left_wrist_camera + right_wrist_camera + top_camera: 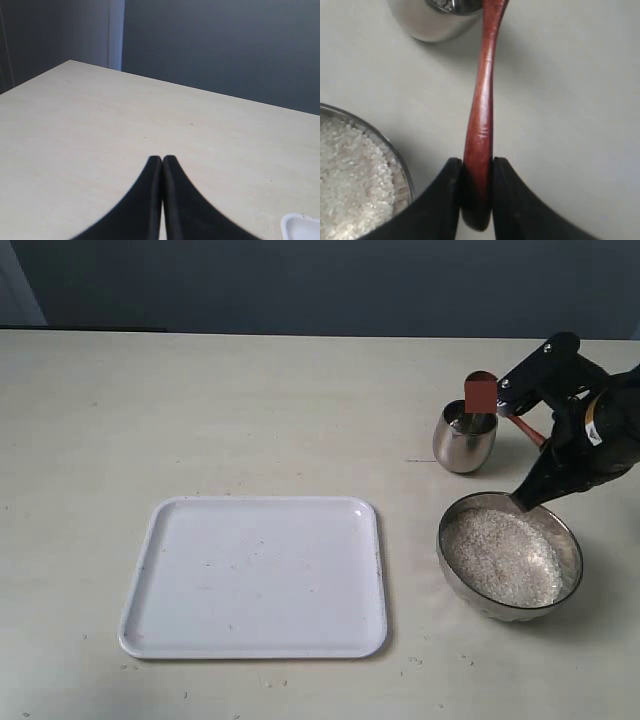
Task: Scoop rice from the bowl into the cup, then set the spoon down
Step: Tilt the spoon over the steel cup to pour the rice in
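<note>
My right gripper is going to set the reddish-brown spoon down inside the white tray (268, 553), just behind its middle.
The wide steel bowl (447, 540) sits at the right front of the table, holding white rice (500, 558). Just behind it stands the small steel cup (463, 443). My right gripper (548, 446) is shut on the handle of the reddish-brown spoon (481, 394), whose head hangs over the cup's mouth. In the right wrist view the fingers (451, 172) clamp the spoon (481, 105) near its handle end, with the cup (432, 22) ahead and the bowl (396, 156) with its rice (350, 190) beside. My left gripper (162, 159) is shut on nothing above bare table, out of the exterior view.
A white rectangular tray (150, 540) lies left of the bowl at the front middle; one corner of the tray (302, 226) shows in the left wrist view. The pale table (200, 400) ends at a dark wall behind.
</note>
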